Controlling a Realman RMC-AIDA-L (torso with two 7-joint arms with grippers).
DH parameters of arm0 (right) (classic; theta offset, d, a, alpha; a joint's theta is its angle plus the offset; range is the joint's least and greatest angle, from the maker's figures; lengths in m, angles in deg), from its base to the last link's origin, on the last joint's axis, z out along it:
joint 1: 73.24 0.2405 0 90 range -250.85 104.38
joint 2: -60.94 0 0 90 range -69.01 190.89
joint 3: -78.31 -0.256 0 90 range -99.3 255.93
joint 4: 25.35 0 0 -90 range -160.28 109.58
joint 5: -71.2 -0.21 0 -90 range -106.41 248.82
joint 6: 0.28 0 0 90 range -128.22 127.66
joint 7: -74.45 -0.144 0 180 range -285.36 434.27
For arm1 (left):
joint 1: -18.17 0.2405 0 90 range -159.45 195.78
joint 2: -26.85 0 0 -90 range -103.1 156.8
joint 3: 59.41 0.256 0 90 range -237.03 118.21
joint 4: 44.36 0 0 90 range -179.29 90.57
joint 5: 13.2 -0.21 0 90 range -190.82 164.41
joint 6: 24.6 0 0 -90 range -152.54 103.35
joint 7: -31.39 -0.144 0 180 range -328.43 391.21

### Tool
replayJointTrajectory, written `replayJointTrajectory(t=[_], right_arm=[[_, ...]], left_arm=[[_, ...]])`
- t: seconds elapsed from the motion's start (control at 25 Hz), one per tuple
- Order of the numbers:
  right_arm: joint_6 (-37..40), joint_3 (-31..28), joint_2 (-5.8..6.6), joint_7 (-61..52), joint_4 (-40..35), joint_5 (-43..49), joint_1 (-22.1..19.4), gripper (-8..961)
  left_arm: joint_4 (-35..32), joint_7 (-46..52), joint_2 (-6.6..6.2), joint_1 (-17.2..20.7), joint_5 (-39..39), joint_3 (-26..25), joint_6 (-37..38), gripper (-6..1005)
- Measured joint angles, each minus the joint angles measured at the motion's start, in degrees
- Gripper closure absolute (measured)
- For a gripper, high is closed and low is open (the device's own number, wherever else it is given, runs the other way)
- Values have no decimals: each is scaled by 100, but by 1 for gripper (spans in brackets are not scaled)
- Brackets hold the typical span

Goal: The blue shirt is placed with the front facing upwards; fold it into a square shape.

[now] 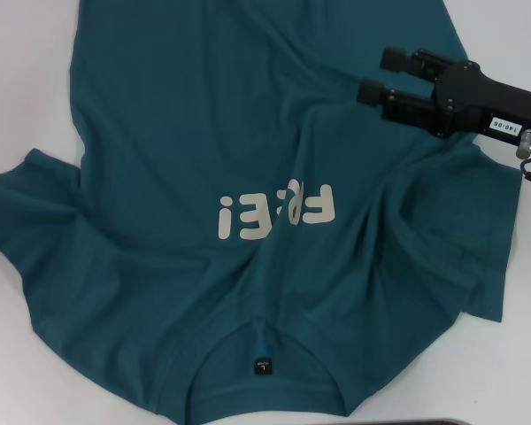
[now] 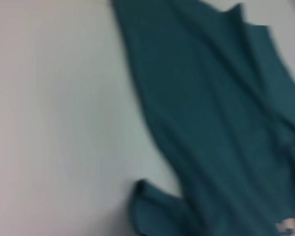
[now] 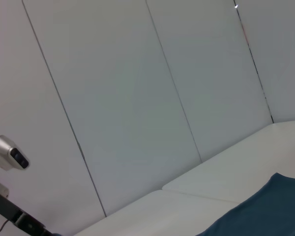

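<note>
Next, my left gripper lets go of the sleeve's end on the shirt's chest (image 1: 193, 179) (image 2: 251, 200), next to the pale lettering.
The blue shirt (image 1: 248, 159) lies spread on the white table (image 1: 22, 88), front up, with pale "FREE" lettering (image 1: 277, 215) on the chest. Its round collar and small dark neck label (image 1: 262, 365) lie at the near edge. One sleeve (image 1: 22, 190) spreads out on the left and the other sleeve (image 1: 473, 230) lies wrinkled on the right. My right gripper (image 1: 382, 76) hovers over the shirt's right side, open, with nothing between its fingers. The left wrist view shows the shirt (image 2: 216, 123) and a sleeve fold (image 2: 152, 209) on the table. My left gripper is at the lower left of the right wrist view.
Bare white table (image 2: 54, 123) runs along the shirt's left side. In the right wrist view, a panelled white wall (image 3: 137, 98) rises behind the table (image 3: 226, 172), with a corner of the shirt (image 3: 265, 211) showing. My left arm (image 3: 7, 155) stands at that view's edge.
</note>
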Motion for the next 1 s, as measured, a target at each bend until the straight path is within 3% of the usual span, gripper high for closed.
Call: replayJointTrajectory(t=[0.56, 1.0], right_arm=[[0, 0, 0, 30, 63, -7, 0, 127], [0, 0, 1, 31, 126, -7, -24, 128]], left_arm=[[-146, -52, 66, -58, 1458, 7, 834, 997], [-334, -52, 104, -156, 1590, 44, 771, 997]])
